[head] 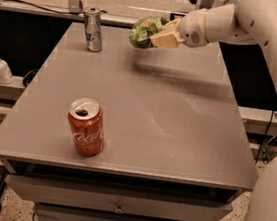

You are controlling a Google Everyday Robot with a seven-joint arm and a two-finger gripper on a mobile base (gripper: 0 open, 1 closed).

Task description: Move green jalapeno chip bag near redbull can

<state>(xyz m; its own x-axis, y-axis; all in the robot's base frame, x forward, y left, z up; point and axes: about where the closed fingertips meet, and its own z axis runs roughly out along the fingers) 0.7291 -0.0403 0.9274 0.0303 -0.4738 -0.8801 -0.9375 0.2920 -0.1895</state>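
I should release the green jalapeno chip bag on the table's far part (117,45), next to the redbull can.
The green jalapeno chip bag (144,31) is crumpled in my gripper (155,35), which is shut on it and holds it above the far part of the grey table (178,117). The redbull can (93,29), slim and silver-blue with a dented top, stands upright at the table's far left. The bag hangs to the right of that can, with a gap between them. My white arm (230,23) reaches in from the upper right.
A red cola can (86,127) stands upright near the table's front left. A white pump bottle (1,67) sits on a ledge left of the table. Drawers (116,208) run below the front edge.
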